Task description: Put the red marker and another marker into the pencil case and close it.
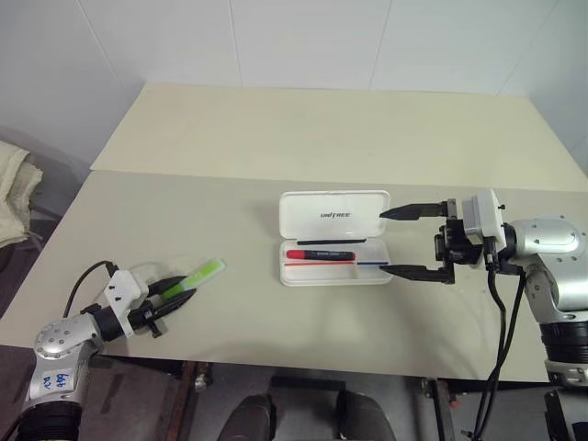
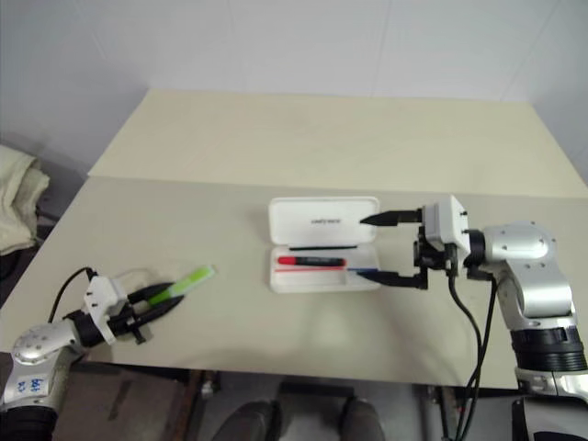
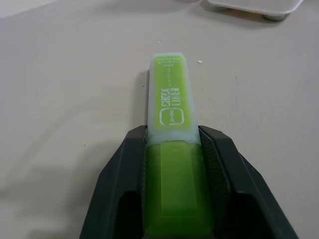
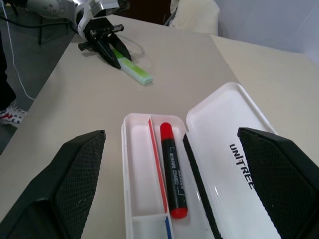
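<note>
I will use my left gripper to set the lime-green marker in the pencil case's near compartment (image 1: 319,275), next to the red marker.
The pencil case (image 1: 334,217) lies open in the middle of the table, its lid tipped back. The red marker (image 1: 320,254) rests inside its tray (image 4: 135,174), red cap toward the left. The lime-green marker (image 1: 205,272) lies on the table at the near left. My left gripper (image 1: 188,287) has its black fingers (image 3: 227,164) pressed against both sides of the green marker (image 3: 169,114), whose pale end sticks out past the tips. My right gripper (image 1: 383,242) is open wide at the case's right end, raised above the tray, holding nothing.
A second table (image 1: 340,129) butts against the far side of this one. A pale cloth (image 1: 14,193) lies off the table at the left. The table's near edge (image 1: 303,363) runs close below the case and both arms.
</note>
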{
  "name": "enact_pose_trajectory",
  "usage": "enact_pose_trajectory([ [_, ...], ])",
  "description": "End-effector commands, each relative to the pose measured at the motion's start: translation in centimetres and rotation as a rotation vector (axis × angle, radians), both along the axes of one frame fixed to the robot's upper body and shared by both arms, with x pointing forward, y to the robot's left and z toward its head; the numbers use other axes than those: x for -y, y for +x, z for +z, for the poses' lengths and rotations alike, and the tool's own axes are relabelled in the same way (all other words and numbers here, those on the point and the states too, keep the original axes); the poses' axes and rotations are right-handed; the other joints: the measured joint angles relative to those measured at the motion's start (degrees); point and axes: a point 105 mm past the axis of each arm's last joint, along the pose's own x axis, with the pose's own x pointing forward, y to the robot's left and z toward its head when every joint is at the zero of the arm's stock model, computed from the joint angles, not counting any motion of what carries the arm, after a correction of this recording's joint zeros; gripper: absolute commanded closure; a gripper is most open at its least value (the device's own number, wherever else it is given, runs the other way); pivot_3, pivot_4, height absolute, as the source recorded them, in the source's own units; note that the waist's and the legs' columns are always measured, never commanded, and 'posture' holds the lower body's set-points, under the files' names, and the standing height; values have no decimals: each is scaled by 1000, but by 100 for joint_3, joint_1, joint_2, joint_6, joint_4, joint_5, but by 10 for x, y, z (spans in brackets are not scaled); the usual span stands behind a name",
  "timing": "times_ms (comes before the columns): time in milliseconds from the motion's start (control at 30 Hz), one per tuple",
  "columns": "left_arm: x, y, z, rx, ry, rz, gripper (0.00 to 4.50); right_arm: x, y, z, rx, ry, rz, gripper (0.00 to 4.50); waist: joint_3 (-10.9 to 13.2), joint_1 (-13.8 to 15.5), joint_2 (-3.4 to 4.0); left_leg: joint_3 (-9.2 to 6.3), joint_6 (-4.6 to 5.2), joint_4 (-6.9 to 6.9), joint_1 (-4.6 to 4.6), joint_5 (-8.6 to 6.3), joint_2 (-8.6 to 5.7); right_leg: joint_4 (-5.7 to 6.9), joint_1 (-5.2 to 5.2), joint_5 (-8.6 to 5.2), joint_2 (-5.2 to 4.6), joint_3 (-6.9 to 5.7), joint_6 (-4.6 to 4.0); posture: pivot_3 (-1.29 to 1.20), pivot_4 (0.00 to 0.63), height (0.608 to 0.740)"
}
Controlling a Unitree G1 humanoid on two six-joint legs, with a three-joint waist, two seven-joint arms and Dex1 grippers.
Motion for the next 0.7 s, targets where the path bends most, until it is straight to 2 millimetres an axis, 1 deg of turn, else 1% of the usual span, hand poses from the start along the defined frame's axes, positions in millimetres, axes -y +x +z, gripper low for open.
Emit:
enact_pose_trajectory([
  [33, 7, 1, -7, -19, -2, 9, 3366, 3, -5, 9, 51, -7, 8, 0, -1, 4, 0, 0, -1, 0, 0, 2, 0, 1, 1, 1, 0, 0, -1, 0, 150, 740],
  [133, 20, 4, 10, 39, -45, -41, 3366, 5, -5, 7, 50, -9, 3, 0, -1, 14, -1, -2, 0, 2, -2, 3, -1, 0, 2, 3, -1, 0, -4, 0, 150, 740],
  [200, 29, 5, 26, 79, -76, -89, 3366, 7, -3, 5, 47, -7, -9, 0, -1, 12, -6, -6, 1, 3, -7, 2, -3, -2, -1, 4, -2, 0, -4, 0, 150, 740],
  [267, 35, 4, 37, 102, -96, -125, 3366, 9, -1, 4, 45, -5, -19, 0, -3, -8, -18, -10, 2, 0, -10, -2, -2, 0, -8, 5, -1, 0, -5, 0, 150, 740],
  [400, 51, 5, 60, 125, -102, -236, 3366, 16, 2, -3, 42, -7, -56, 0, -3, -22, -20, -11, 0, -8, -11, -9, -2, 2, -16, 5, 0, -2, -6, 0, 150, 740],
  [500, 60, 7, 70, 132, -97, -286, 3366, 19, 2, -6, 40, -8, -77, 0, -1, -22, -17, -9, 2, -9, -11, -12, -4, -2, -16, 5, -1, -4, -6, 0, 150, 740],
  [567, 73, 10, 79, 142, -91, -359, 3366, 26, 1, -11, 30, -13, -105, 0, -1, -10, -18, -6, 4, -9, -13, -13, -4, -9, -15, 5, -1, -4, -6, 0, 150, 740],
  [600, 82, 12, 83, 146, -84, -407, 3366, 30, 0, -15, 21, -14, -127, 0, 0, -6, -19, 0, 4, -7, -14, -13, -5, -9, -13, 5, -1, -8, -5, 0, 150, 740],
  [700, 100, 18, 86, 141, -69, -480, 3366, 37, -4, -22, 14, -23, -161, 0, 1, 11, -22, 18, 4, -2, -21, -12, -5, -9, -10, 5, 0, -19, -6, 0, 150, 740],
])
